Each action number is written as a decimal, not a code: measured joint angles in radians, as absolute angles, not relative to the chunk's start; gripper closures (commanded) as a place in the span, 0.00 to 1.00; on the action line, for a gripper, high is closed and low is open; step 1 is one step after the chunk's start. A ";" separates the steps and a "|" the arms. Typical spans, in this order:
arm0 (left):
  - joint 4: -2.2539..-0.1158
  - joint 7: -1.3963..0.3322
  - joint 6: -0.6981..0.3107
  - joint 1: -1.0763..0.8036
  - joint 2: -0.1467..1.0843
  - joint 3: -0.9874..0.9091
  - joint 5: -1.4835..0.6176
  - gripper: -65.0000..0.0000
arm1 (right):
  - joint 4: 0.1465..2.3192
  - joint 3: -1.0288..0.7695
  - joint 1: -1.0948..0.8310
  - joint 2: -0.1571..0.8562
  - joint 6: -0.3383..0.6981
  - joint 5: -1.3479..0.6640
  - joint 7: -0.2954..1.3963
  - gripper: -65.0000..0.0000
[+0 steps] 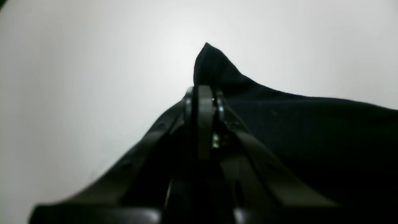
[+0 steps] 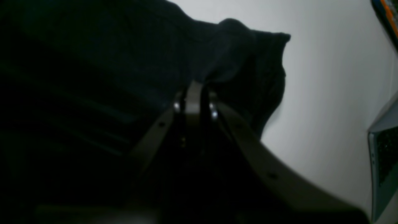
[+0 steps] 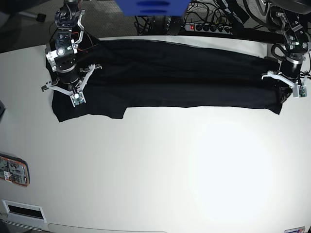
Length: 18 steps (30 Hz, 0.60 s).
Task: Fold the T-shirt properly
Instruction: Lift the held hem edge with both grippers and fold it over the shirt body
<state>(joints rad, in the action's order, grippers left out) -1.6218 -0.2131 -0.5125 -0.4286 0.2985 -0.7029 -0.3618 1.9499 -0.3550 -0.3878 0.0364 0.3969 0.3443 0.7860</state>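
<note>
The robot's left gripper will release the edge of the T-shirt on the black cloth just inside [image 3: 266,89] that end of the T-shirt's band.
The black T-shirt [image 3: 184,77] hangs stretched in a long band across the far part of the white table [image 3: 194,170]. At its right end in the base view, my left gripper [image 3: 282,93] is holding the cloth up. The left wrist view shows that gripper [image 1: 203,88] shut on the T-shirt [image 1: 311,133], with a peak of fabric rising past the tips. My right gripper [image 3: 64,94] is at the shirt's left end. From the right wrist camera this gripper [image 2: 194,85] is shut on a bunched fold of the T-shirt [image 2: 236,53].
A flat card-like object [image 3: 13,171] lies at the table's left edge, and a white label [image 3: 22,209] sits at the near right corner. A power strip [image 3: 209,26] with cables and a blue object [image 3: 153,7] are behind the table. A grey item [image 2: 382,155] shows in the right wrist view.
</note>
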 measured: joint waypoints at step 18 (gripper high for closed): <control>-1.447 -0.190 -0.505 -0.418 0.335 -0.563 -0.363 1.00 | 1.950 -0.394 -0.478 0.036 0.397 0.345 0.715 1.00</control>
